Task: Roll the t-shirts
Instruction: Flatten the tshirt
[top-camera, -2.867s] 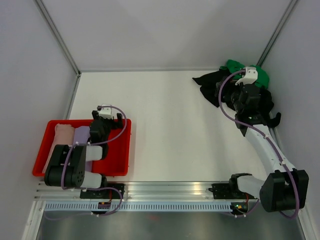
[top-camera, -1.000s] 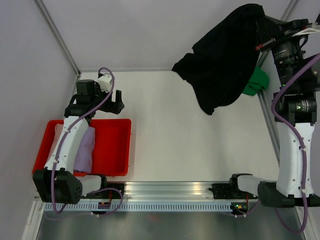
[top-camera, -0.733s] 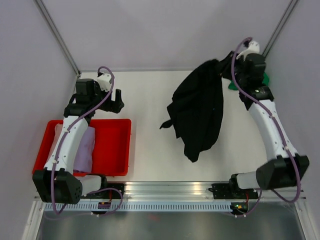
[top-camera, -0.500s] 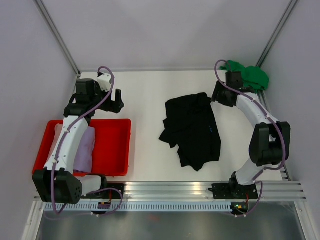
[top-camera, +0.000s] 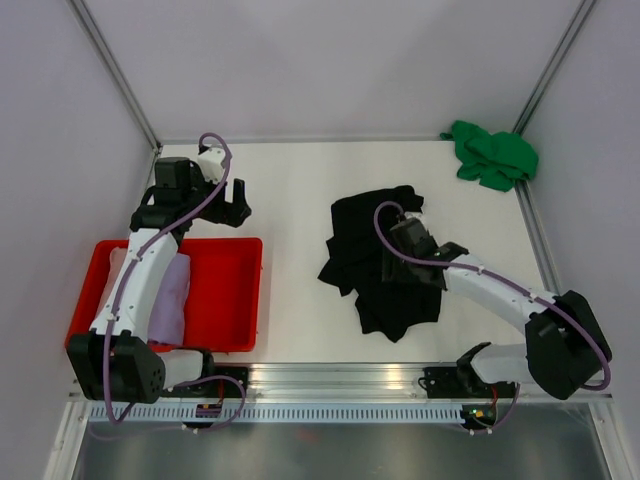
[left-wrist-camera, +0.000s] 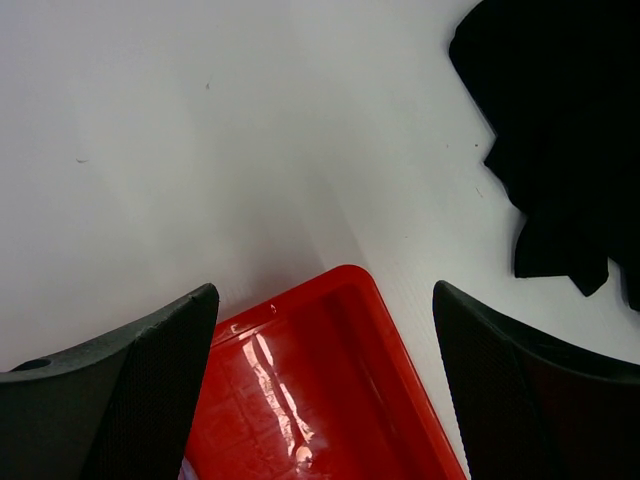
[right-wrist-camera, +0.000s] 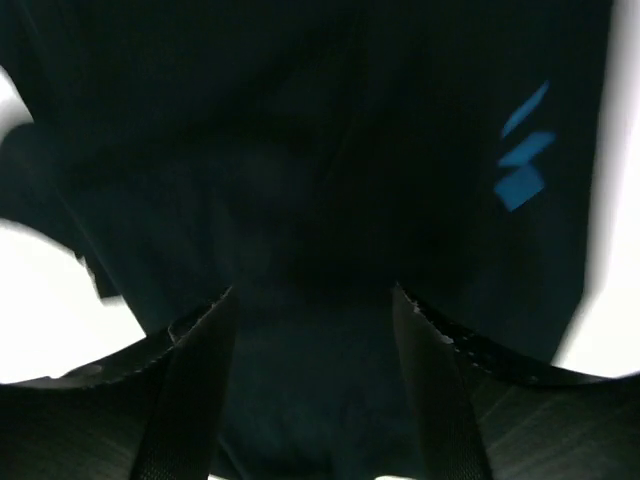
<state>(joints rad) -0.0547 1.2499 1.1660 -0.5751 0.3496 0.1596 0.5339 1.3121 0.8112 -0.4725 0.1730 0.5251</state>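
Observation:
The black t-shirt's corner (top-camera: 333, 278) (right-wrist-camera: 50, 195) juts out toward the red tray. My right gripper needs to move there next and close on it.
The black t-shirt (top-camera: 375, 250) lies crumpled in the middle of the table. It fills the right wrist view (right-wrist-camera: 300, 150), with a small blue label (right-wrist-camera: 524, 150) showing. My right gripper (top-camera: 400, 272) is low over the shirt, open (right-wrist-camera: 315, 300), with nothing between the fingers. The bright green t-shirt (top-camera: 492, 155) lies bunched in the back right corner. My left gripper (top-camera: 238, 203) is open and empty, held above the red tray's far edge (left-wrist-camera: 322, 295). The black shirt's edge shows in the left wrist view (left-wrist-camera: 560, 130).
The red tray (top-camera: 228, 300) sits at the front left and holds a lilac t-shirt (top-camera: 170, 300) and a pale pink one (top-camera: 118, 262). Its rim shows in the left wrist view (left-wrist-camera: 400, 340). Walls close in the back and sides. The arms' rail runs along the near edge.
My right arm lifted the black t-shirt from the back right corner, swung it to mid-table, laid it down and let go. My left arm rose out of the tray, then stayed still.

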